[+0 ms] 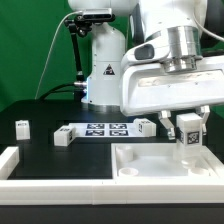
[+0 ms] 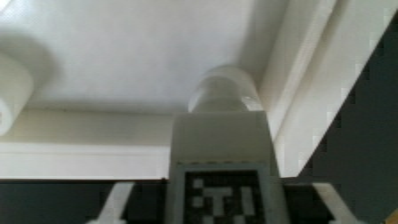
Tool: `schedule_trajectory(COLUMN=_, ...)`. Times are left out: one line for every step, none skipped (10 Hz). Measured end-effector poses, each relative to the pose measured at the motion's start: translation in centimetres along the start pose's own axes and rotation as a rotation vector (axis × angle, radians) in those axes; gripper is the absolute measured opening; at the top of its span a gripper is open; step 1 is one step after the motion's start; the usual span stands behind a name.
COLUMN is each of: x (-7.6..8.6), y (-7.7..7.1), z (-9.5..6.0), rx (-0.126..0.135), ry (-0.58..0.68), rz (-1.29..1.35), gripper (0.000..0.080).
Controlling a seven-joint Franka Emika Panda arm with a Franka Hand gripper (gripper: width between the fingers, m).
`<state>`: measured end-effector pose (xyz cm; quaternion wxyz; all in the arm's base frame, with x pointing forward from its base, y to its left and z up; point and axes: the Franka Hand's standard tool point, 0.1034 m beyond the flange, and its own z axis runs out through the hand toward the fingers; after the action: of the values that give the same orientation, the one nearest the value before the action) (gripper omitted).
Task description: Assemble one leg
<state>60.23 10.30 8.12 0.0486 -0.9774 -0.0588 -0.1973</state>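
The robot's gripper will release the leg, now held just above that piece, upright in the tray-like piece's front corner [image 1: 199, 167] [image 2: 221, 86], near the raised border.
My gripper [image 1: 187, 137] is shut on one leg [image 1: 187, 130], a small white block with a black-and-white tag facing the camera. It holds the leg upright just above the near right corner of the large white tray-like piece [image 1: 150, 168]. In the wrist view the held leg [image 2: 222, 140] fills the middle between my fingers [image 2: 118, 200], with its tag near the gripper [image 2: 217, 195] and its rounded end pointing at the tray-like piece's white surface [image 2: 125, 70]. Three more legs lie on the black table: one at the exterior view's left [image 1: 22, 126], one beside the marker board [image 1: 65, 135], one at its other end [image 1: 145, 126].
The marker board [image 1: 105, 128] lies flat behind the tray-like piece. A white raised border [image 1: 10, 160] runs along the table's front and left side. The robot's base [image 1: 100, 70] stands behind, against a green backdrop.
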Motion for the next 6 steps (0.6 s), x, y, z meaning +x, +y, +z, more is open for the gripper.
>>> schedule_trajectory(x=-0.01, y=-0.25, z=0.01, rx=0.002, ry=-0.001, rz=-0.004, gripper=0.0288)
schedule_trajectory(x=0.0, y=-0.21, z=0.01, rx=0.001, ry=-0.001, rz=-0.004, gripper=0.0288)
schedule_trajectory(x=0.0, y=-0.24, z=0.01, rx=0.002, ry=-0.001, rz=-0.005, gripper=0.0288)
schedule_trajectory(x=0.0, y=-0.26, z=0.05, rx=0.002, ry=0.0, rz=-0.006, gripper=0.0288)
schedule_trajectory(x=0.1, y=-0.28, z=0.1, rx=0.001, ry=0.01, rz=-0.007, gripper=0.0288)
schedule_trajectory(x=0.28, y=-0.31, z=0.21, rx=-0.002, ry=0.032, rz=-0.008, gripper=0.0288)
